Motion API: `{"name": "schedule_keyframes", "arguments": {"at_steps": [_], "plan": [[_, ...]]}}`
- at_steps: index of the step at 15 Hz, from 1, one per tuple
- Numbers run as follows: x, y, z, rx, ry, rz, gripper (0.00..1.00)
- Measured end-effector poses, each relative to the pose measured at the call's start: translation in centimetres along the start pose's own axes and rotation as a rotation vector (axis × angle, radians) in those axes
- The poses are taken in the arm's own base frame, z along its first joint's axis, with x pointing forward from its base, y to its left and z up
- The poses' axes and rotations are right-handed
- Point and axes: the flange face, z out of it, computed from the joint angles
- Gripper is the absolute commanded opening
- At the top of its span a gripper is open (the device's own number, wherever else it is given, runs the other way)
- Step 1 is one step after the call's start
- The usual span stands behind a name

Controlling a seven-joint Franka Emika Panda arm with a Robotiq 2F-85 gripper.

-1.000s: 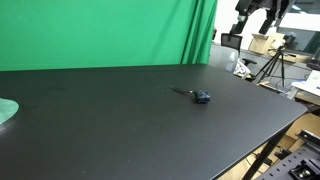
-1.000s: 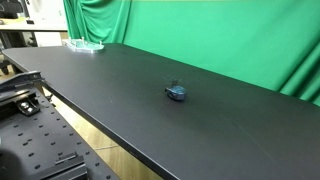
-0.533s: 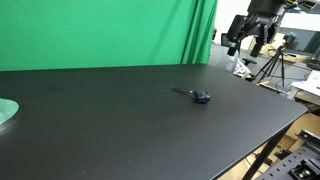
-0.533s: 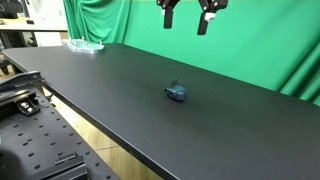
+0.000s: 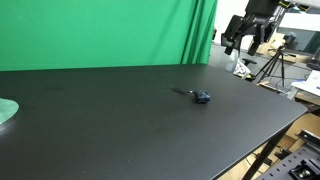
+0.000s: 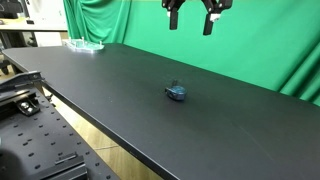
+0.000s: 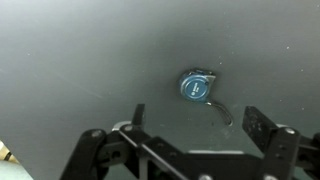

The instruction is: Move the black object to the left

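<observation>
The black object will be gripped by its round body (image 5: 203,97) (image 7: 196,86), with one of my gripper's fingers on either side, rather than by its thin tail.
The black object (image 5: 201,96) is a tiny dark bluish lump with a thin black tail, lying on the black table (image 5: 120,120). It also shows in an exterior view (image 6: 176,92) and in the wrist view (image 7: 196,86), where its tail curls down to the right. My gripper (image 5: 244,42) hangs high above the table, open and empty, well above the object. In an exterior view (image 6: 191,18) its two fingers point down. In the wrist view the gripper (image 7: 195,122) has its fingers spread wide, with the object just beyond them.
A pale green disc (image 5: 6,110) lies near one table end, also in an exterior view (image 6: 86,45). A green curtain (image 5: 100,30) hangs behind the table. Tripods and boxes (image 5: 270,60) stand beyond the table edge. A perforated metal base (image 6: 30,140) sits below the table front.
The gripper came into view from above and has shifted slightly since half a second ago. The black object has not moved.
</observation>
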Motion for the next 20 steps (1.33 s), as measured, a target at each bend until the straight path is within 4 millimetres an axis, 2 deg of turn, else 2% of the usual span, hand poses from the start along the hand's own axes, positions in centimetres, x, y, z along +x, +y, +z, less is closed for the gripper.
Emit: {"name": "schedule_keyframes", "arguments": {"at_steps": [2, 11, 16, 20], "plan": [[0.3, 0.0, 1.5, -0.017, 0.006, 0.048, 1.00], [1.7, -2.1, 12.0, -0.012, -0.133, 0.158, 1.00], [4.0, -3.3, 15.9, 0.053, -0.158, 0.191, 1.00], [5.5, -3.1, 18.3, 0.058, -0.171, 0.202, 1.00]]}}
